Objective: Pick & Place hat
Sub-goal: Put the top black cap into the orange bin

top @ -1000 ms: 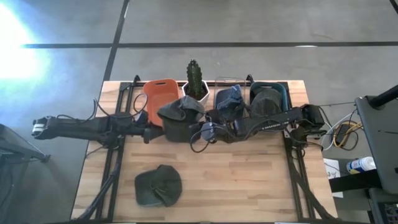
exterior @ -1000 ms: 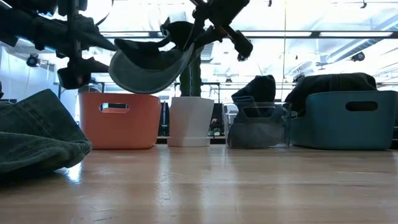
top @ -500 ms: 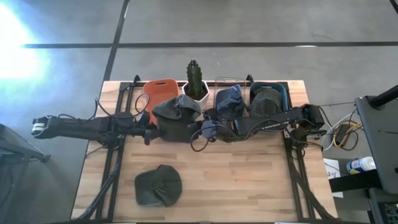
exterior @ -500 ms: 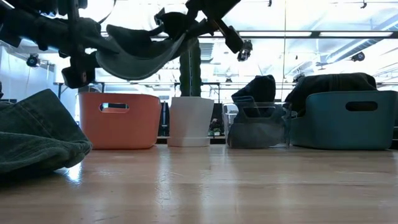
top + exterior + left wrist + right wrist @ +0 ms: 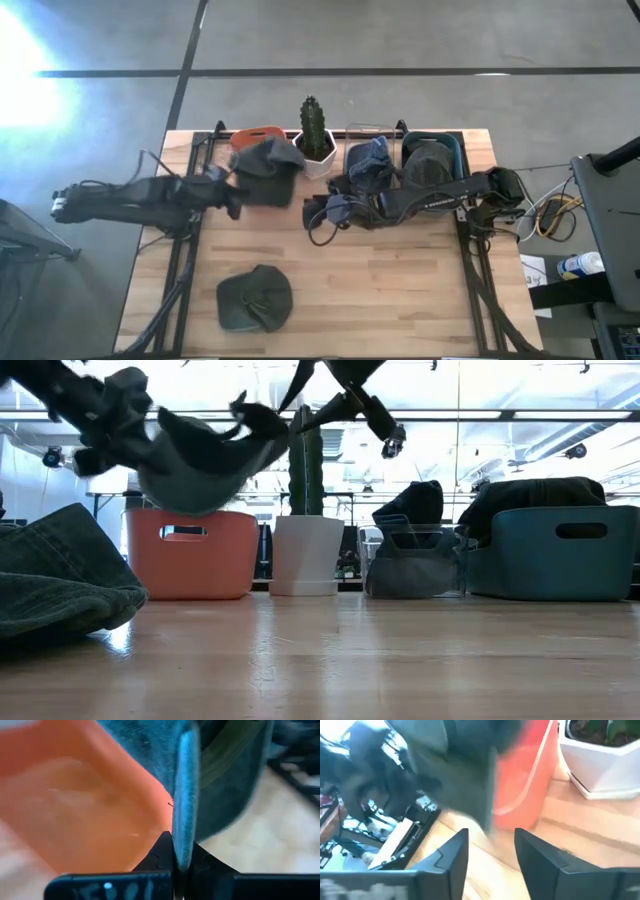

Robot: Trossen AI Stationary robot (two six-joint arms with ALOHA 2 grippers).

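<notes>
The robot's left gripper will release the dark grey hat in the orange bin (image 5: 262, 180) (image 5: 95, 815) next to the cactus in its white pot.
A dark grey hat (image 5: 266, 166) hangs in the air over the near part of the orange bin (image 5: 258, 132). My left gripper (image 5: 226, 190) comes from the table's left and is shut on it. In the low view the hat (image 5: 196, 456) hangs just above the bin (image 5: 190, 555). My right gripper (image 5: 490, 851) stands open to the right of the hat, near the table's middle (image 5: 316, 214), with nothing between its fingers. A second, green-grey hat (image 5: 254, 299) lies on the table near the front edge. My left gripper pinches a thin edge of the hat (image 5: 183, 843) between its two fingers. The fingers come roughly level from the table's left. The hat is lifted clear and hangs beyond the fingers, over the orange bin (image 5: 75, 805).
A cactus in a white pot (image 5: 315, 140) stands right of the orange bin. Further right, a clear bin holds a blue hat (image 5: 368, 163) and a teal bin (image 5: 434, 160) holds a dark hat. Bare wood lies between the bins and the front edge.
My left gripper has shut on the hat while my right gripper has opened and let it go. The left gripper has then carried the hat toward the table's far left, over the orange bin, and the hat has swung and tipped.
</notes>
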